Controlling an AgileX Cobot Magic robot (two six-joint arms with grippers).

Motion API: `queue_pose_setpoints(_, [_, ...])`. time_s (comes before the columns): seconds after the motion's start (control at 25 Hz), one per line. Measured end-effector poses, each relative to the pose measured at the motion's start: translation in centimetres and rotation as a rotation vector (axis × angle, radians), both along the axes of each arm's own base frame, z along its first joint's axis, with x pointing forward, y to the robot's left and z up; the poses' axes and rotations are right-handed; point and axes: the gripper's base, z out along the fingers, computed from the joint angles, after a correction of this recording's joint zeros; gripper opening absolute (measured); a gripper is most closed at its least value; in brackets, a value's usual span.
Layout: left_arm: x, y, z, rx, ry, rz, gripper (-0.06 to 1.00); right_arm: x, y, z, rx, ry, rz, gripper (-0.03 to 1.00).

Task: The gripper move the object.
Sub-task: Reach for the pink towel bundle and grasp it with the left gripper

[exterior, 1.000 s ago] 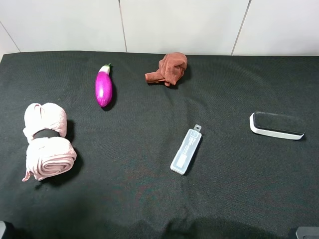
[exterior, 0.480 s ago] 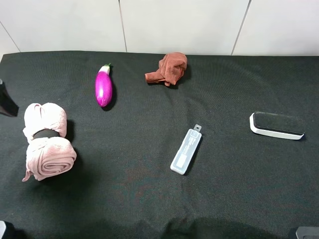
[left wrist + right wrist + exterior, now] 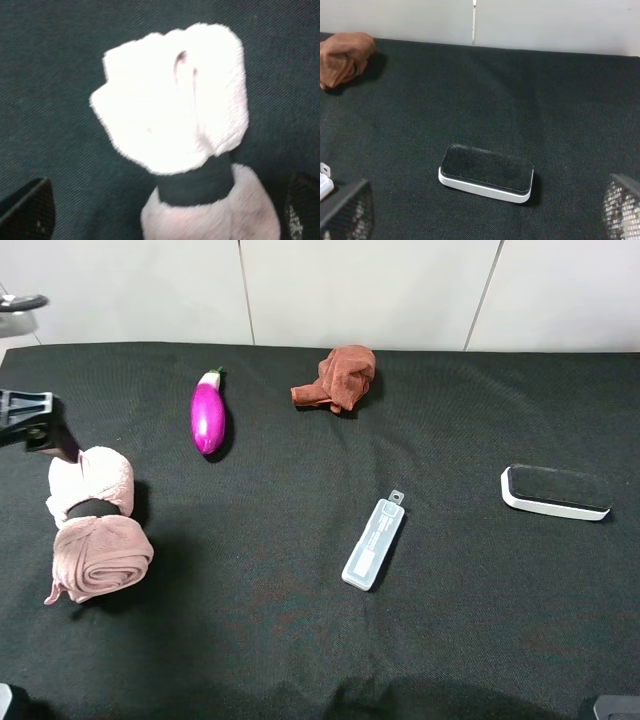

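Next, my left gripper needs to go down to the black band (image 3: pixel 94 508) (image 3: pixel 196 182) around the pink rolled towel's middle and close there.
A pink rolled towel (image 3: pixel 90 525) with a black band lies at the table's left. My left gripper (image 3: pixel 38 430) hovers just above and behind its far end. In the left wrist view the towel (image 3: pixel 175 100) takes up the middle of the frame, and the open left gripper (image 3: pixel 165 215) has its dark fingertips (image 3: pixel 30 210) wide apart on either side of it, not touching. My right gripper (image 3: pixel 480 215) is open and empty, high on the right (image 3: pixel 612 706), facing a black-and-white eraser (image 3: pixel 487 172).
On the black tablecloth (image 3: pixel 250 620) lie a purple eggplant (image 3: pixel 208 415), a crumpled brown cloth (image 3: pixel 340 378), a flat white case (image 3: pixel 374 543) and the black-and-white eraser (image 3: pixel 556 492). A white wall runs behind the table's far edge.
My left arm has come in from the left edge and moved right, over the far end of the pink towel. The right arm and all objects have not moved.
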Motion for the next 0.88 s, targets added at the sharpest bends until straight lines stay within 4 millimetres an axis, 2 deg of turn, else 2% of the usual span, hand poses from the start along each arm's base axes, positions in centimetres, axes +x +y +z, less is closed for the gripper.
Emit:
queue_pose_setpoints(0.36, [1.4, -3.0, -3.5, -0.027, 0.097, 0.034, 0.97, 0.0, 0.0, 0.0, 0.000, 0.000, 0.000, 0.69])
queue_pose_setpoints(0.56, [1.4, -4.2, -4.4, -0.020, 0.128, 0.082, 0.96, 0.0, 0.0, 0.0, 0.000, 0.000, 0.000, 0.69])
queue_pose_setpoints(0.88, [-0.1, -4.1, -5.5, 0.043, 0.153, 0.198, 0.95, 0.0, 0.0, 0.0, 0.000, 0.000, 0.000, 0.69])
